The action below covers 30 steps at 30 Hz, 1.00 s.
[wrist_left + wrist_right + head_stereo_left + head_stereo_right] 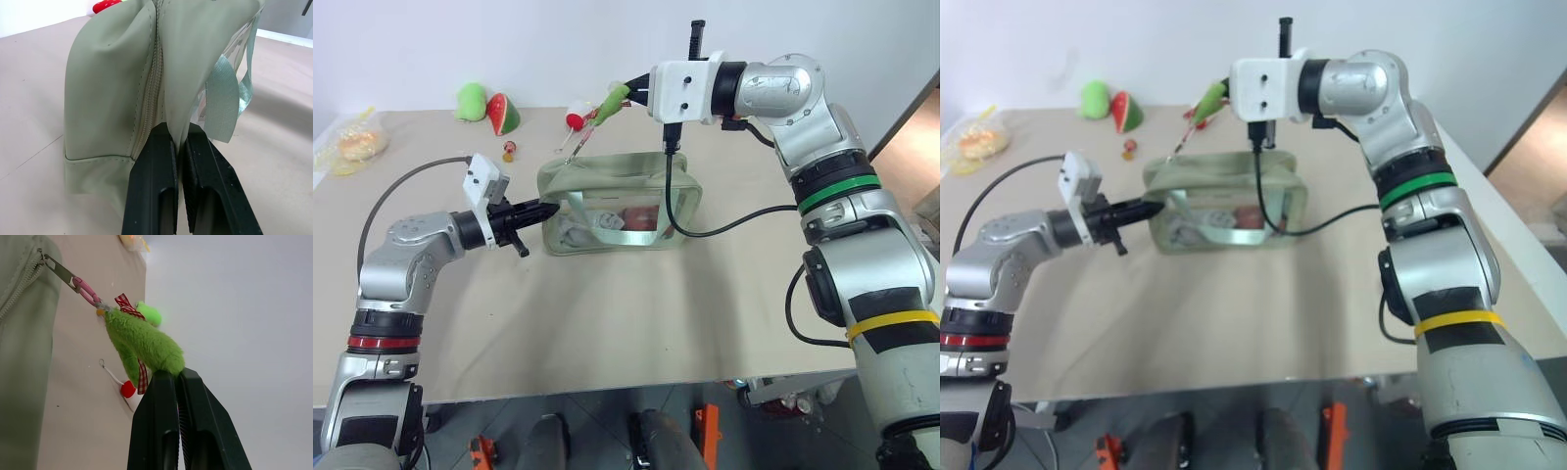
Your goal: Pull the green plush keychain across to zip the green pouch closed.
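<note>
Once released by my right gripper, the green plush keychain will rest against the green pouch's end farthest from my left gripper (688, 234).
The green pouch (617, 208) stands on the table with its clear side panel toward me. My left gripper (548, 209) is shut on the fabric at the pouch's left end (171, 88), beside the zipper seam. My right gripper (628, 90) hangs above and behind the pouch's middle, shut on the green plush keychain (142, 345). The fuzzy keychain (612, 101) carries a red checked ribbon. A pink clip (85, 290) joins it to the metal zipper pull (56, 269), and the link slants down to the pouch's top.
A light-green plush blob (470, 101) and a watermelon-slice plush (504, 115) lie at the back left. A red-and-white charm (576, 117) and a tiny figure (510, 150) are nearby. A plastic bag (352, 142) sits far left. A black cable (705, 231) drapes over the pouch.
</note>
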Tool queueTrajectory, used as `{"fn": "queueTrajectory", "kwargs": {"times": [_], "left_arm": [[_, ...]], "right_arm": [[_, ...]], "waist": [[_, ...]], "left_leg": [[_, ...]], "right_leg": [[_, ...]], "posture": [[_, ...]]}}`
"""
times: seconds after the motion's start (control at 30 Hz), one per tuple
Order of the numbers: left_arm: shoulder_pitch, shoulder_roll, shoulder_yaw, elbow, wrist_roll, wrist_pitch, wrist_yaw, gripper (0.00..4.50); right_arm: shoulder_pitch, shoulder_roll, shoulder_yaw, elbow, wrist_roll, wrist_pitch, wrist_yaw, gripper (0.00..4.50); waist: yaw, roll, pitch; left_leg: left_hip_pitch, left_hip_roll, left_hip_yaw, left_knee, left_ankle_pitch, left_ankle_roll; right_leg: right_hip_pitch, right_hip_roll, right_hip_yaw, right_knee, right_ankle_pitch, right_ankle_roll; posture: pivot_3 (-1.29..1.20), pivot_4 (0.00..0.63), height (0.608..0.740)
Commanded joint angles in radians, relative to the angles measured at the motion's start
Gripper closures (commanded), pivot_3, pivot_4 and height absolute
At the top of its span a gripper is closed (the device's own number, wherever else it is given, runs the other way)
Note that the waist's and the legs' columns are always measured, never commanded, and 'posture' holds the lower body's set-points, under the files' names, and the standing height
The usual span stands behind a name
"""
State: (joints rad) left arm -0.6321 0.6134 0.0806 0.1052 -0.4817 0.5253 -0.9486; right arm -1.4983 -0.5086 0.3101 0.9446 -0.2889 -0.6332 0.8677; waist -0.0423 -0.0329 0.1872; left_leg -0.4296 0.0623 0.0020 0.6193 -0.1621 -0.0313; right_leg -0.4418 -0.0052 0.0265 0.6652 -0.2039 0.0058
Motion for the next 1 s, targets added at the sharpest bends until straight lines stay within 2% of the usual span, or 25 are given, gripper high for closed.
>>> {"fn": "queueTrajectory", "kwargs": {"times": [0.03, 0.3, 0.53, 0.77, 1.0], "left_arm": [[-0.007, 0.007, 0.011, -0.015, -0.004, -0.003, -0.007, 4.5], [-0.01, 0.01, 0.016, -0.004, -0.012, 0.002, -0.012, 4.5], [-0.03, 0.003, 0.008, 0.012, -0.007, 0.0, -0.019, 4.5], [-0.009, 0.008, 0.017, -0.009, -0.012, 0.004, -0.018, 4.5], [0.001, 0.022, 0.035, -0.021, -0.024, 0.018, -0.017, 4.5]], "right_arm": [[-0.043, -0.095, -0.068, -0.032, 0.049, -0.013, 0.033, 4.49], [-0.012, -0.225, -0.079, -0.046, 0.03, -0.016, 0.023, 4.49], [0.038, -0.279, -0.098, -0.096, 0.027, 0.009, 0.002, 4.49], [0.301, -0.408, -0.068, -0.12, -0.105, -0.008, -0.161, 4.49], [0.591, -0.422, -0.056, -0.221, -0.173, 0.029, -0.271, 4.49]], "waist": [[0.002, 0.0, 0.0], [0.002, 0.0, 0.0], [-0.006, 0.001, 0.001], [0.001, 0.001, 0.0], [-0.004, 0.001, 0.0]], "left_leg": [[0.0, 0.0, 0.0, 0.0, 0.0, 0.0], [0.0, 0.0, 0.0, 0.0, 0.0, 0.0], [0.002, 0.0, 0.001, -0.001, 0.0, 0.0], [0.001, -0.002, 0.001, -0.001, 0.0, 0.0], [0.003, -0.003, 0.003, -0.001, 0.0, 0.0]], "right_leg": [[0.0, 0.0, 0.0, 0.0, 0.0, 0.0], [0.0, 0.0, 0.0, 0.0, 0.0, 0.0], [0.0, 0.001, 0.001, 0.0, 0.0, -0.001], [0.0, -0.002, 0.001, 0.0, -0.002, 0.001], [0.001, -0.002, 0.004, 0.0, -0.001, 0.002]], "posture": [[0.0, 0.15, 0.74], [0.0, 0.15, 0.74], [0.0, 0.15, 0.74], [0.0, 0.15, 0.74], [0.0, 0.15, 0.74]]}}
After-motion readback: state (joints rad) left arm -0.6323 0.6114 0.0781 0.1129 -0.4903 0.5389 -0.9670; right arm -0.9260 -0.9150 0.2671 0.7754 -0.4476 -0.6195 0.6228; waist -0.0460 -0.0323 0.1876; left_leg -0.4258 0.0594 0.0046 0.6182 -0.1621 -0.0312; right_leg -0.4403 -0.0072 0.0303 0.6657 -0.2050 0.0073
